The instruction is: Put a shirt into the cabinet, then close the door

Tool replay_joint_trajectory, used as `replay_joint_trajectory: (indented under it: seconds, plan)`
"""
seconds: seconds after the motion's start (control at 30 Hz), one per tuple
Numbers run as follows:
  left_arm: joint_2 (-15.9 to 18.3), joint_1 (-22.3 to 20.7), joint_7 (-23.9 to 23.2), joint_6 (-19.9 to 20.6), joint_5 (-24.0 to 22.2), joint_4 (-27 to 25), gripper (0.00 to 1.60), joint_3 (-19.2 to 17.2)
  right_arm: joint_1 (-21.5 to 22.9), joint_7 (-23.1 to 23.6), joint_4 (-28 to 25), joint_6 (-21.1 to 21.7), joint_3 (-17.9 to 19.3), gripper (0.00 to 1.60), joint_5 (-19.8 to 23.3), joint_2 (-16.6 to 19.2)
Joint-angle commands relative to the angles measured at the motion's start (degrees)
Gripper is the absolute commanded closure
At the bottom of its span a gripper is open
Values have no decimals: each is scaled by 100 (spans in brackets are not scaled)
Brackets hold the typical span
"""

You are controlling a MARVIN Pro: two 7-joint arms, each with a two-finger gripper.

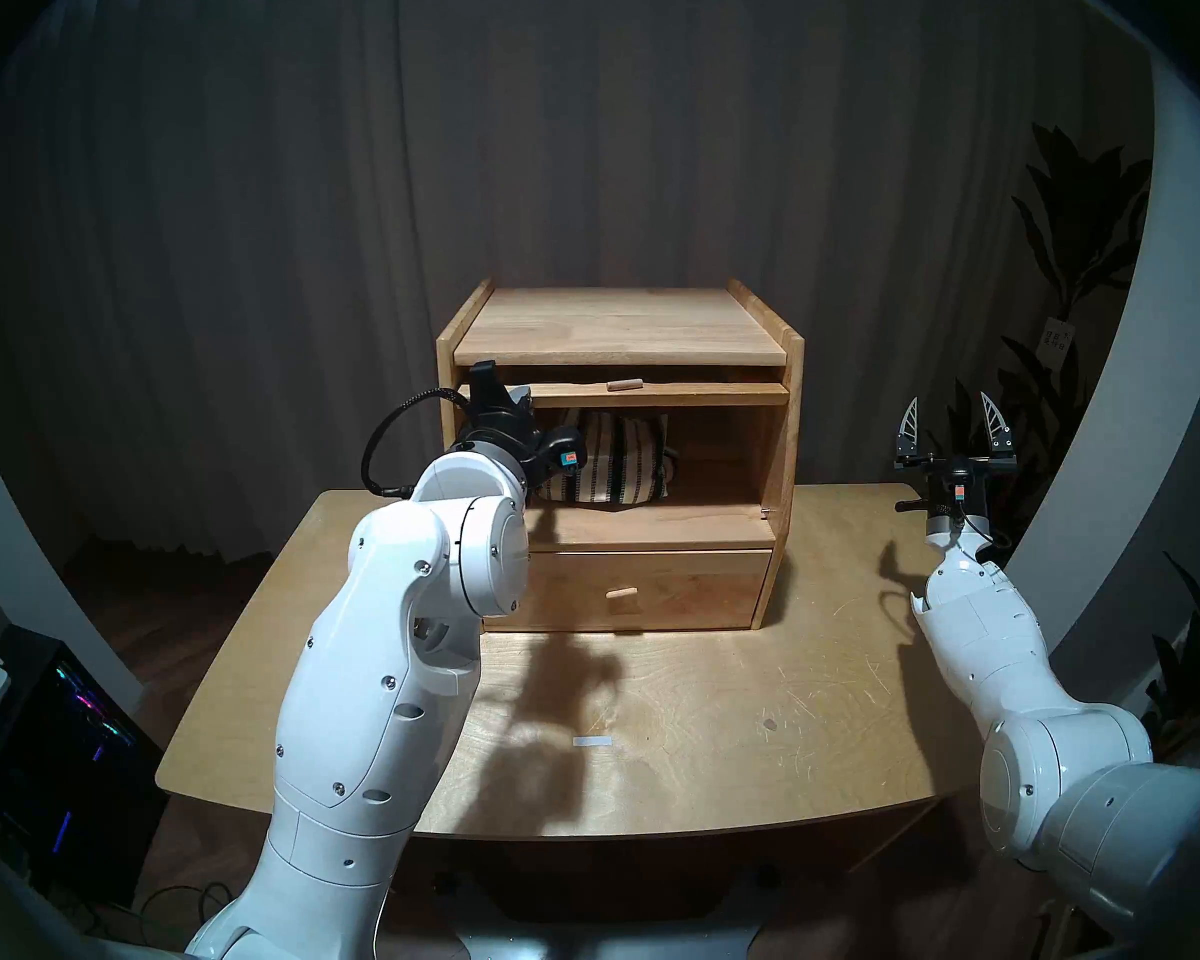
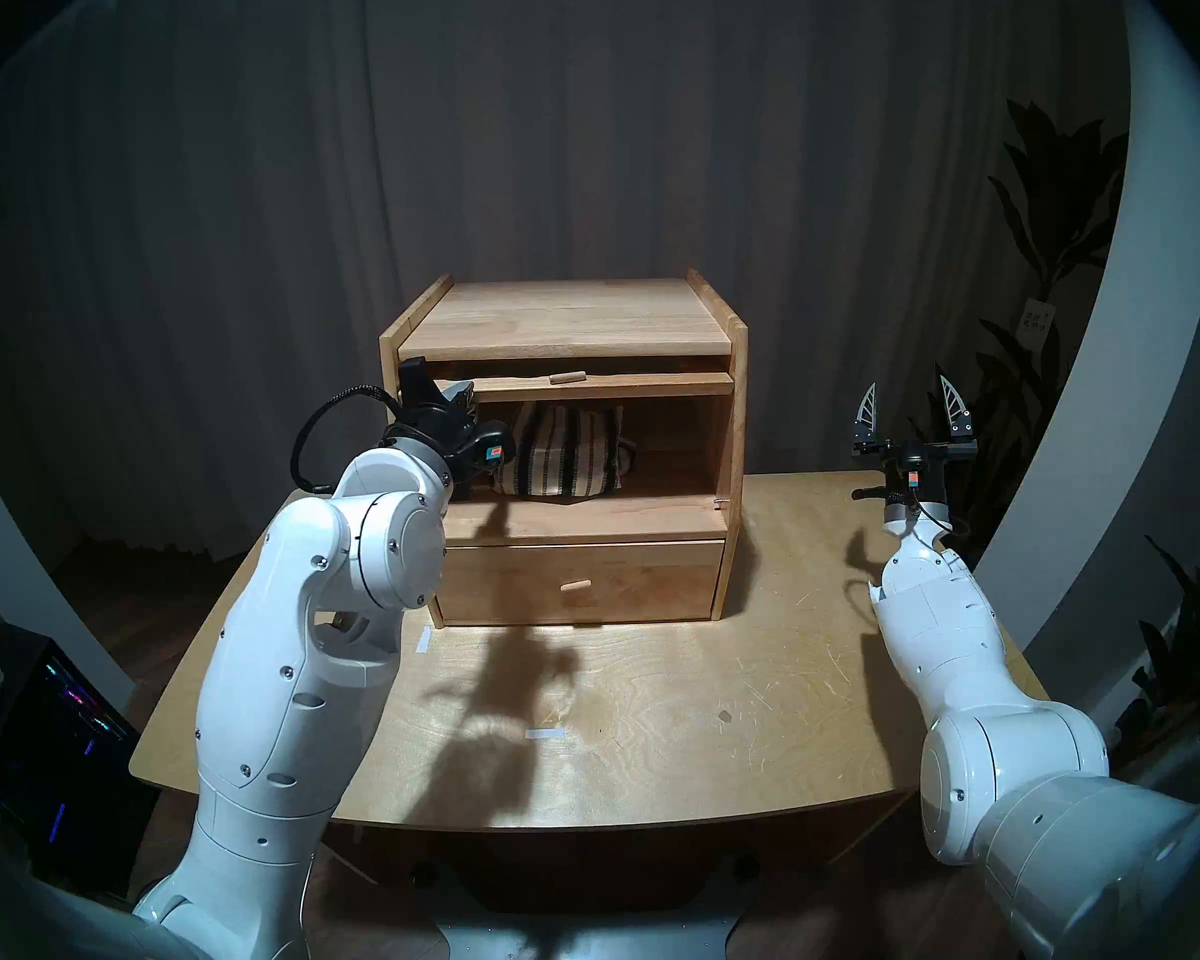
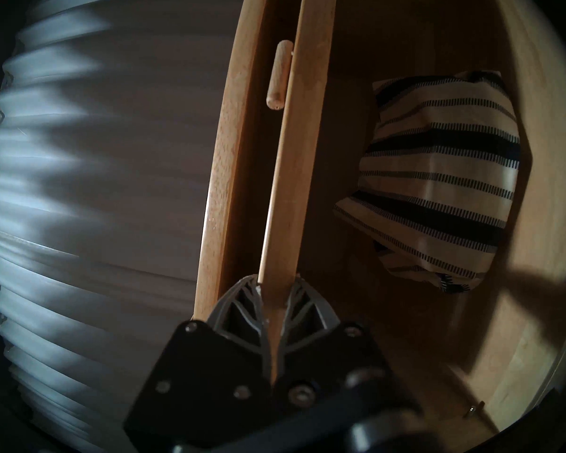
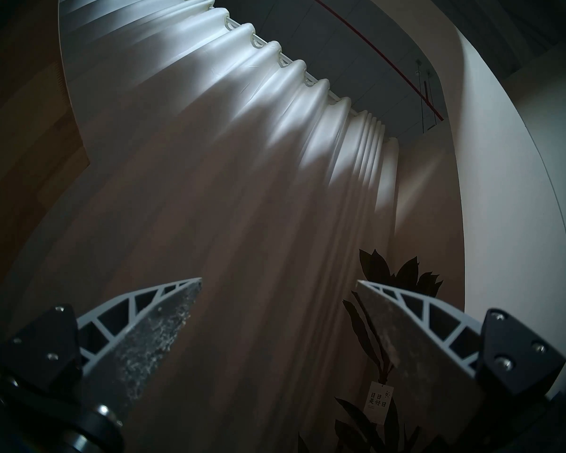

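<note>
My left gripper will open, back off and take the door nearer the peg handle (image 3: 291, 203), because it is pinching the door's front edge close to that edge's end.
The light-wood cabinet (image 1: 618, 328) (image 2: 562, 314) stands at the back of the table. Its door (image 1: 687, 392) (image 2: 639, 382) (image 3: 291, 181) lies flat just under the top board, peg handle (image 3: 278, 76) facing up, so the compartment stands open. The cream, dark-striped shirt (image 1: 618, 467) (image 2: 562, 453) (image 3: 438, 181) sits bundled inside, left of middle. My left gripper (image 1: 517, 397) (image 2: 462, 390) (image 3: 273, 280) is shut on the door's front edge near its left end. My right gripper (image 1: 952, 418) (image 2: 912, 404) (image 4: 278, 282) hangs open and empty, fingers up, right of the cabinet.
Below the compartment is a shut drawer (image 1: 625, 591) with a peg knob. The wooden table (image 1: 722, 730) carries the cabinet. A dark plant (image 1: 1068, 245) stands at the right behind my right arm, and a lit computer case (image 1: 64, 730) sits on the floor at the left.
</note>
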Motion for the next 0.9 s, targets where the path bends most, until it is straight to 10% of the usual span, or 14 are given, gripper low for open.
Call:
replay_joint_trajectory:
  seconds: [0.0, 0.13, 0.17, 0.23, 0.27, 0.7, 0.87]
  plan:
    - [-112, -521, 262, -74, 50, 461, 160, 31, 108, -34, -75, -32, -20, 0, 13, 52]
    - [-22, -602, -59, -107, 175, 334, 160, 122, 110, -64, -68, -32, -68, 0, 36, 69]
    - [-5, -553, -243, -54, 253, 226, 134, 161, 110, -70, -67, -32, -79, 0, 40, 72]
    - [-44, -506, -550, 179, 485, 116, 22, 211, 111, -80, -64, -32, -96, 0, 48, 78]
    - [-83, -499, -533, 274, 506, 133, 0, 210, 112, -83, -63, -32, -101, 0, 51, 79]
    - [-589, -1087, -1044, 1183, 1606, 254, 0, 596, 102, -134, -81, -32, -189, 0, 100, 106]
    - [-668, -996, -734, 1332, 1697, 306, 47, 865, 104, -155, -74, -32, -226, 0, 120, 120]
